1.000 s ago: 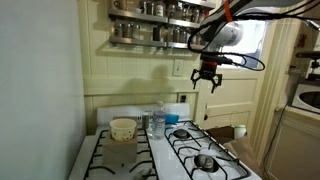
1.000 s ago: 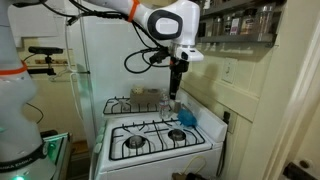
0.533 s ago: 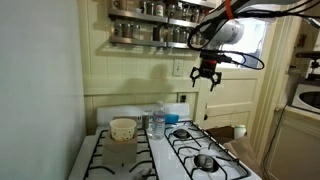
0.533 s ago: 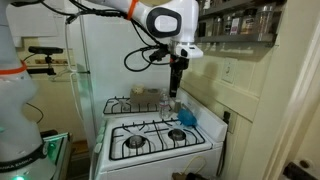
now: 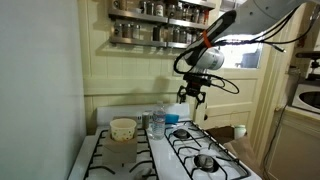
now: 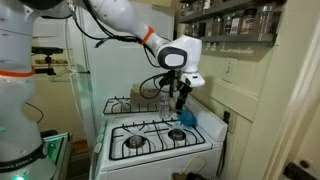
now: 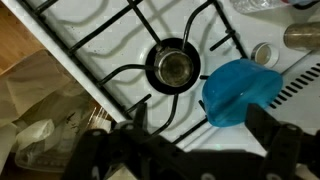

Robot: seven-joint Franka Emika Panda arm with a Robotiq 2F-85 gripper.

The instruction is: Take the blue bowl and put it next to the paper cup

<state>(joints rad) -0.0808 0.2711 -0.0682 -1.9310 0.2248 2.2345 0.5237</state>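
Next, my gripper needs to go to the blue bowl's rim (image 5: pixel 178 116) (image 7: pixel 208 112) on the bowl's side away from the clear bottle and close there.
The blue bowl (image 7: pixel 240 90) sits on the white stove top beside the back burner; it also shows in both exterior views (image 5: pixel 172 116) (image 6: pixel 188 118). The cream paper cup (image 5: pixel 123 128) stands on the far side of the stove from the bowl, with a clear bottle (image 5: pixel 157 121) between them. I cannot make the cup out in the wrist view. My gripper (image 5: pixel 190 95) (image 6: pixel 181 100) hangs open and empty a little above the bowl. In the wrist view its fingers (image 7: pixel 200 130) frame the bowl's near edge without touching it.
The white gas stove (image 5: pixel 190 150) (image 6: pixel 160 140) has black grates and a burner (image 7: pixel 172 67) next to the bowl. Shelves of spice jars (image 5: pixel 150 30) hang on the wall above. A white fridge (image 6: pixel 110 60) stands behind the stove.
The gripper has dropped from high near the shelves to just above the stove, moving towards the blue bowl. It stays open. Bowl, cup and bottle have not moved.
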